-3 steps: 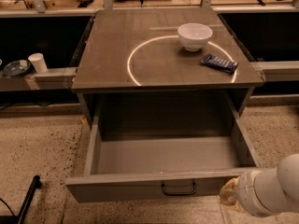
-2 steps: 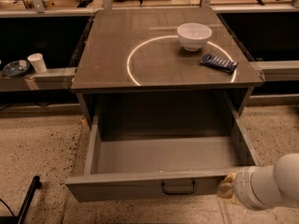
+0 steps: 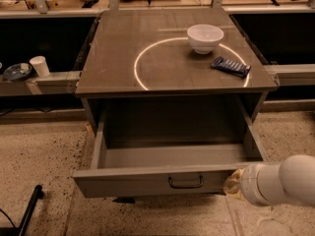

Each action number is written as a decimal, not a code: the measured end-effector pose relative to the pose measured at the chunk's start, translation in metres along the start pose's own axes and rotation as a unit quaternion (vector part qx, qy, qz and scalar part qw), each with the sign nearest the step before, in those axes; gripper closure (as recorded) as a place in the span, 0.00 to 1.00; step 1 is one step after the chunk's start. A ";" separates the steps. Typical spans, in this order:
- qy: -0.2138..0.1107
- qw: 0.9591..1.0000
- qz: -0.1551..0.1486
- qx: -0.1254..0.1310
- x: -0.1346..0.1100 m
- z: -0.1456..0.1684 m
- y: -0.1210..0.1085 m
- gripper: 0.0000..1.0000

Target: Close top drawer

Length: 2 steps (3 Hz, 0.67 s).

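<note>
The robot's gripper should release the top drawer once the drawer's front panel is pushed in below the cabinet top's front edge (image 3: 165, 142).
The top drawer (image 3: 162, 181) stands pulled far out of the grey cabinet (image 3: 118, 68), and its deep inside holds nothing. Its flat grey front panel carries a small black loop handle (image 3: 186, 182) at the centre. My gripper (image 3: 235, 183) is at the lower right, at the end of the white arm (image 3: 285, 181). It sits against the right end of the drawer's front panel. Its tip shows to the left of the wrist.
A white bowl (image 3: 204, 37) and a dark flat packet (image 3: 230, 66) lie on the cabinet top inside a bright ring of light. A paper cup (image 3: 39, 66) and a dark dish (image 3: 16, 72) sit on a low shelf at left. A black bar (image 3: 29, 208) lies on the speckled floor at lower left.
The drawer front has slid a little way back towards the cabinet. My gripper and arm have moved up and left with it, staying at its right end.
</note>
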<state>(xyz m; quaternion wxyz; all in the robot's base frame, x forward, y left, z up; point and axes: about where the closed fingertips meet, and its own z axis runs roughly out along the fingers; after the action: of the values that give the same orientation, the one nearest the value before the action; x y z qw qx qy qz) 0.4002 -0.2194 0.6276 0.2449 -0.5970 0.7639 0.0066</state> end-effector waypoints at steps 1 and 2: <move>-0.018 1.000 0.002 0.009 -0.009 0.012 -0.019 1.00; -0.038 0.999 -0.006 0.006 -0.021 0.032 -0.038 1.00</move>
<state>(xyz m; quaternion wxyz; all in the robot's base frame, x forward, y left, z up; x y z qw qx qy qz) 0.4500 -0.2013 0.6178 0.2775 -0.5992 0.7506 0.0235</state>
